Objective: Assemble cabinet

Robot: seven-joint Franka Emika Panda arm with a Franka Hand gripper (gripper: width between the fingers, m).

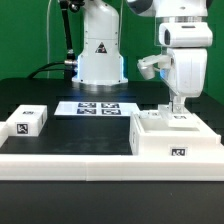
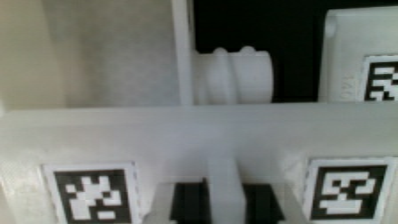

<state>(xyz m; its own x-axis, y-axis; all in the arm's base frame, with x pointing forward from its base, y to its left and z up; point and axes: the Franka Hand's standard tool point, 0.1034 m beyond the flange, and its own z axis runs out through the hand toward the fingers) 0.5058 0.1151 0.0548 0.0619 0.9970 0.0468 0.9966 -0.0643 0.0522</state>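
Observation:
The gripper should release the white panel on the white cabinet box (image 1: 186, 124) beside the open compartments, with the panel's edge reaching the end that has the peg.
The white cabinet box (image 1: 172, 138) stands at the exterior view's right, with a tag on its front. My gripper (image 1: 178, 106) reaches straight down onto its top, fingers close together. In the wrist view the gripper (image 2: 226, 202) has its dark fingertips (image 2: 191, 203) on either side of a thin white raised handle in the middle of the box's lid (image 2: 226, 170) and looks shut on it. Tagged white cabinet faces (image 2: 89, 186) lie on both sides of it. A rounded white peg (image 2: 231, 75) shows beyond a blurred white wall. A small tagged white block (image 1: 28, 122) sits apart at the exterior view's left.
The marker board (image 1: 96, 107) lies flat mid-table in front of the robot base (image 1: 100, 55). A long low white border rail (image 1: 70, 165) runs along the front. The tabletop is dark.

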